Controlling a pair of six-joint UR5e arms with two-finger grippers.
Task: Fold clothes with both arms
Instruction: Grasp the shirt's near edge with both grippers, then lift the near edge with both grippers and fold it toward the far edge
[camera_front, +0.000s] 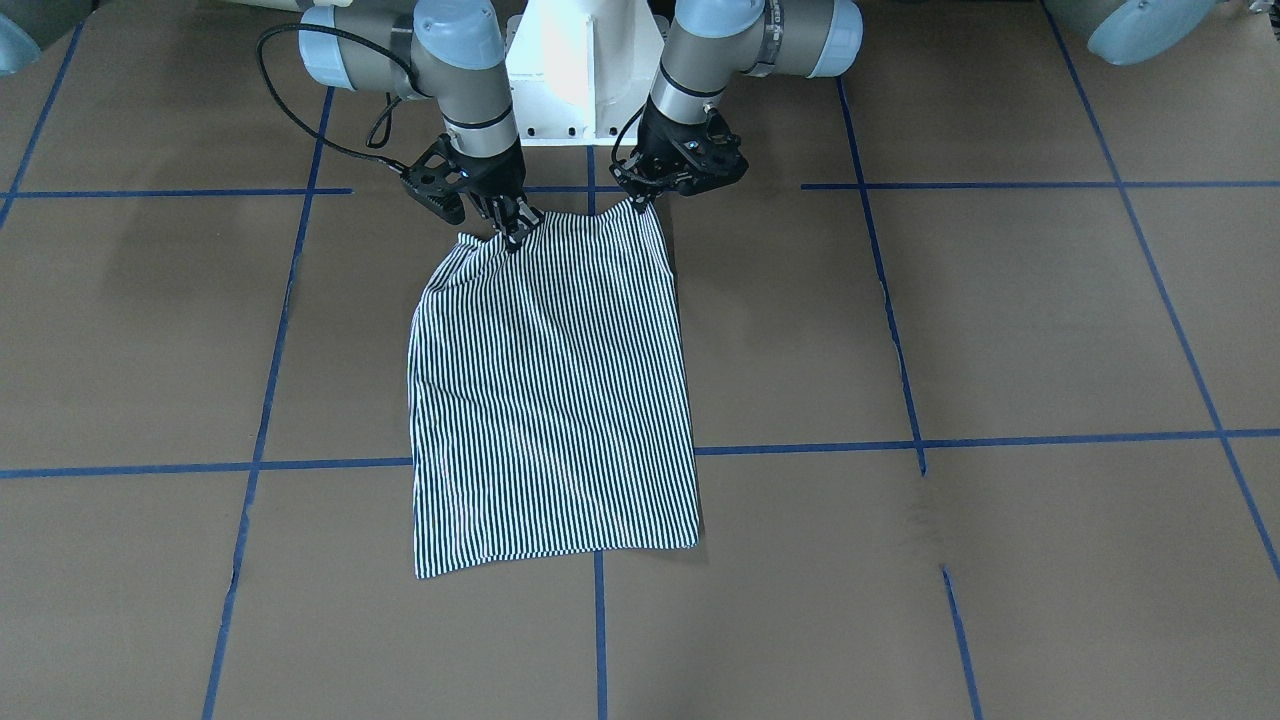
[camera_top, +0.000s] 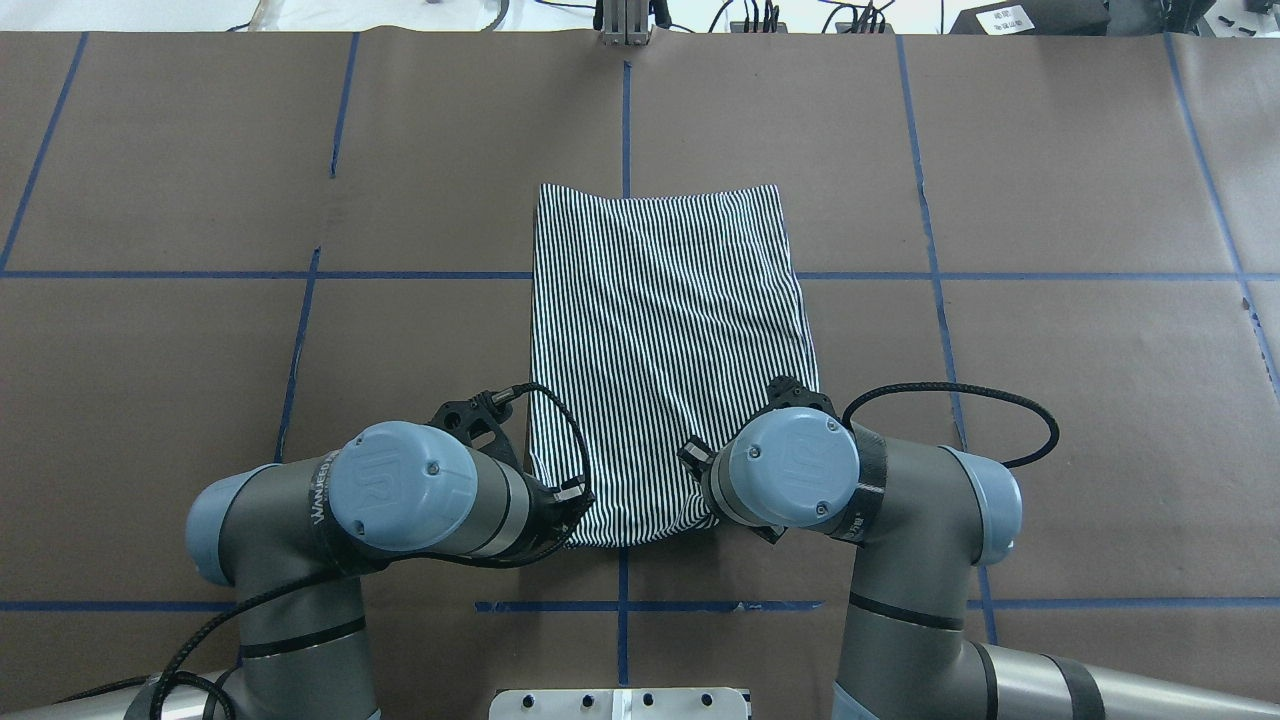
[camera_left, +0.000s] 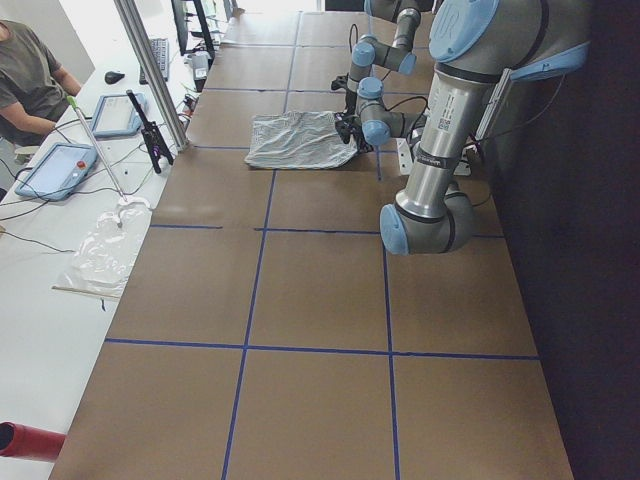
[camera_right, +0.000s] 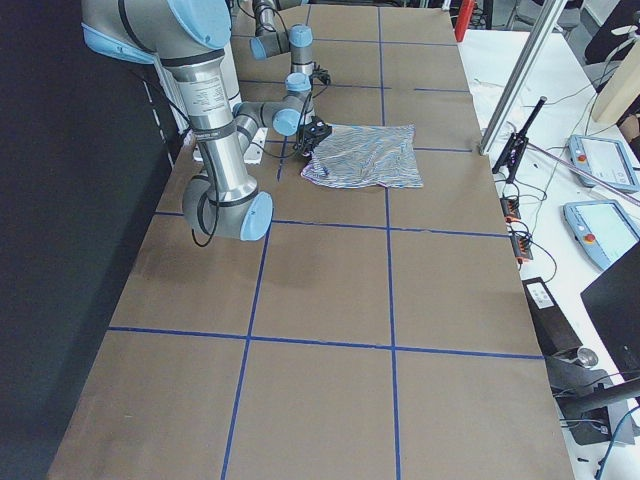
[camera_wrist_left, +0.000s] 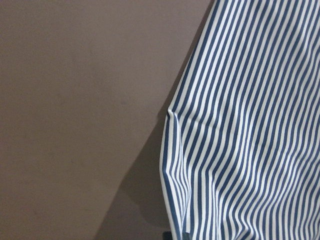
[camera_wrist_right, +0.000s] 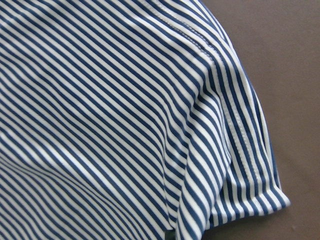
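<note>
My left gripper will release the corner of the striped shirt, now nearest the robot base, just before it gets to the blue tape line (camera_front: 705, 421) that meets the side edge of the shirt.
The navy-and-white striped polo shirt (camera_front: 550, 400) lies folded into a narrow rectangle in the middle of the table, also in the overhead view (camera_top: 665, 330). Its collar, placket and logo are hidden. My left gripper (camera_front: 640, 203) is shut on the shirt's corner nearest the robot base. My right gripper (camera_front: 517, 232) is shut on the near edge, inward of the other corner, and the cloth puckers there. In the overhead view both wrists cover the grippers. The left wrist view shows the shirt's side edge (camera_wrist_left: 240, 140) over bare table. The right wrist view shows a sleeve hem and seam (camera_wrist_right: 235, 165).
The brown table (camera_front: 1000, 320) carries a grid of blue tape lines. The white pedestal base (camera_front: 585, 70) stands just behind the grippers. A side bench with tablets (camera_left: 55, 170), a metal post (camera_left: 150, 70) and a seated person (camera_left: 30, 80) runs along the far side.
</note>
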